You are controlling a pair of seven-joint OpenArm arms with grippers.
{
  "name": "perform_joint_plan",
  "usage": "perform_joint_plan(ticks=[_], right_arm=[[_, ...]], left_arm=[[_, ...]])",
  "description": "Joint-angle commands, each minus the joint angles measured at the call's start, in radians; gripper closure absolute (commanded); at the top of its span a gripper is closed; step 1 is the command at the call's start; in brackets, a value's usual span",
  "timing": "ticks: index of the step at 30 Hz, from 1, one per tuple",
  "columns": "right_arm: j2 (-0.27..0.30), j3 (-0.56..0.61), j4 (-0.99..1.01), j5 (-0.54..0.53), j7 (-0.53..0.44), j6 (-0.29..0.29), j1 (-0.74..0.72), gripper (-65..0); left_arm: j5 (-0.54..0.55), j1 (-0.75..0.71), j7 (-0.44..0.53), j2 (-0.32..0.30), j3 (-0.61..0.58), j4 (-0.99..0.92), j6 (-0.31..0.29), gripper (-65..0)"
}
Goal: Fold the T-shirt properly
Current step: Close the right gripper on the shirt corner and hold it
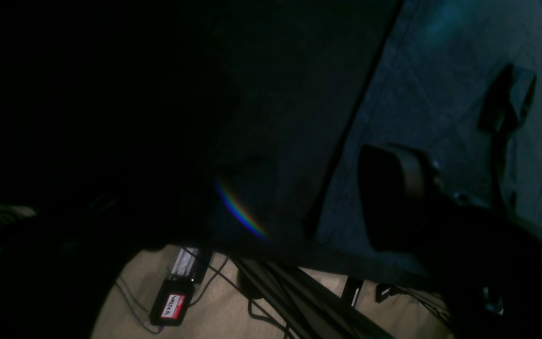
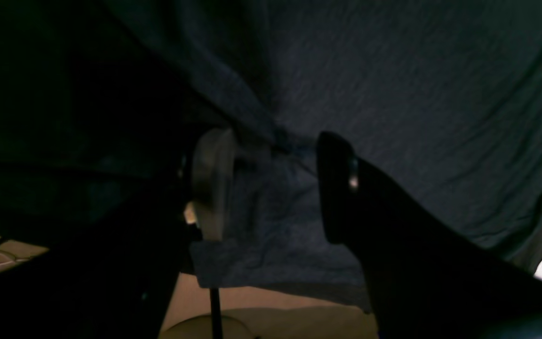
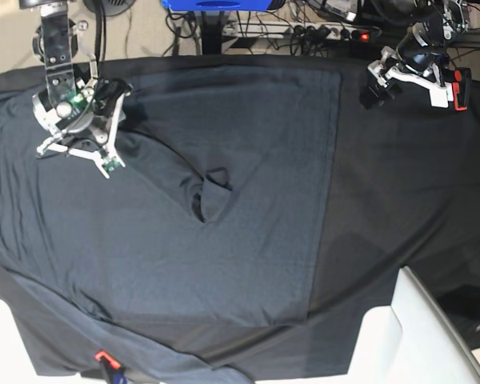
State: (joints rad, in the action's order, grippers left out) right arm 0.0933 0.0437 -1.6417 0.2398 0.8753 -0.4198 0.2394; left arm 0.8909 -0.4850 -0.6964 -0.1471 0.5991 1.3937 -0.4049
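Note:
My right gripper should first pinch the fold's far end (image 3: pixel 130 136) and pull it toward the front, because a slanted fold runs across the T-shirt to the raised pucker.
The slate-grey T-shirt (image 3: pixel 224 240) lies spread over the left and middle of the table, with a small raised pucker (image 3: pixel 212 192) near its centre. My right gripper (image 3: pixel 78 156) is over the shirt's far left part. In the right wrist view its jaws (image 2: pixel 271 188) stand apart, with a loose fold of the T-shirt (image 2: pixel 393 94) lying in the gap and one pale pad (image 2: pixel 210 183) blurred. My left gripper (image 3: pixel 382 84) hovers at the far right, just past the shirt's edge. In the left wrist view one dark finger (image 1: pixel 388 197) shows over the T-shirt (image 1: pixel 440 94); the other is lost in shadow.
The black table covering (image 3: pixel 400 200) is bare to the right of the shirt. A white block (image 3: pixel 408 336) juts in at the front right. Cables and a power strip (image 3: pixel 304 32) run behind the table. A black box with a red label (image 1: pixel 172 306) lies on the floor.

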Motion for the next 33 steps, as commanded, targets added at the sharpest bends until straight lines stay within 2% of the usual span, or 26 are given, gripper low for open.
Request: perform_joint_plan(ticks=[1,17,18,21,23,28,30,33], right_arm=[[0.004,-0.001,-0.012,0.005,-0.006,0.003,-0.010,-27.8],[0.001,-0.001,0.051,0.003,-0.015,0.003,-0.028,-26.9],[0.001,-0.001,0.051,0.003,-0.015,0.003,-0.030,-24.8],[0.001,-0.001,0.056,0.003,-0.014,0.003,-0.036,-12.0],[0.000,-0.001,0.059,0.003,-0.012,0.003,-0.039,-6.3],[-0.019,-0.001,0.057,0.003,-0.012,0.003,-0.042,-4.8],[-0.020,-0.001,0.050,0.003,-0.008,0.003,-0.042,0.0],[-0.020,0.000,0.050,0.003,-0.006,0.003,-0.042,0.0]], left_arm=[[0.007,-0.005,0.001,-0.010,0.005,0.013,-0.007,-56.3],[0.007,-0.005,0.001,-0.010,0.005,0.009,-0.007,-56.3],[0.007,-0.005,0.001,-0.010,0.005,0.008,-0.007,-56.3],[0.006,-0.005,0.001,-0.010,0.005,0.006,-0.007,-56.3],[0.006,-0.005,0.001,-0.010,0.005,0.006,-0.009,-56.3],[0.006,-0.005,0.001,-0.010,0.005,0.006,-0.009,-56.3],[0.006,-0.005,0.001,-0.010,0.005,0.006,-0.009,-56.3],[0.006,-0.005,0.001,-0.010,0.005,0.005,-0.009,-56.3]])
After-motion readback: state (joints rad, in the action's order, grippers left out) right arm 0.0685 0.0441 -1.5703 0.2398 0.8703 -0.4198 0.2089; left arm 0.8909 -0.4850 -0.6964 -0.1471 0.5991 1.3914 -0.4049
